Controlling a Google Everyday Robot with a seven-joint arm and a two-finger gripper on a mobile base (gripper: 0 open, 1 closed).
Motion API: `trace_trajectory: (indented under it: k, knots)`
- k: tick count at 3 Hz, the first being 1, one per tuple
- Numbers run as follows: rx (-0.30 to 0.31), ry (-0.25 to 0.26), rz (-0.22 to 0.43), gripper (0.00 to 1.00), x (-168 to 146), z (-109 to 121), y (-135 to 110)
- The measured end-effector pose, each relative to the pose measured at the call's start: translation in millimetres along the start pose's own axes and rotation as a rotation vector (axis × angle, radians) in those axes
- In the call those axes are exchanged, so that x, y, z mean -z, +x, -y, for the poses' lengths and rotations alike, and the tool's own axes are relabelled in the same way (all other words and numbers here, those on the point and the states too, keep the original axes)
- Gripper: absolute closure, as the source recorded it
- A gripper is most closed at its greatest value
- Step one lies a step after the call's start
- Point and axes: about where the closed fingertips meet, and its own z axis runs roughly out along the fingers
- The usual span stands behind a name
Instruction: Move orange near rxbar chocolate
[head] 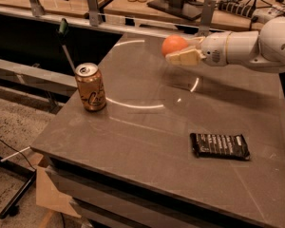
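Observation:
I will release the orange, still lifted clear of the tabletop, from my gripper on the grey table (128, 97), setting it close beside the soda can, toward the rxbar chocolate.
The orange (173, 45) is a smooth round fruit held in my gripper (180, 51) above the far middle of the grey table (147, 127). The gripper reaches in from the right on a white arm and is shut on the orange, which is lifted clear of the tabletop. The rxbar chocolate (220, 146) is a flat black wrapped bar with white print. It lies flat near the table's front right, well below and to the right of the orange.
A tan-gold soda can (90, 87) stands upright at the table's left side. A thin rod with a green tip (63, 28) rises behind it. A rail with metal posts (91, 4) and a bench with cables run along the back.

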Motion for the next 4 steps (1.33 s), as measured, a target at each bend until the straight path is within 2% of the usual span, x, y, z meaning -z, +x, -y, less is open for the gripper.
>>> trace_trajectory:
  k: [1,2,3,4]
  knots:
    - [-0.012,-0.026,-0.015,1.0,-8,-13,8]
    - [-0.012,-0.026,-0.015,1.0,-8,-13,8]
    - [-0.014,-0.031,-0.03,1.0,-7,-30,9]
    - [-0.014,0.002,-0.045,1.0,-1,-66,-1]
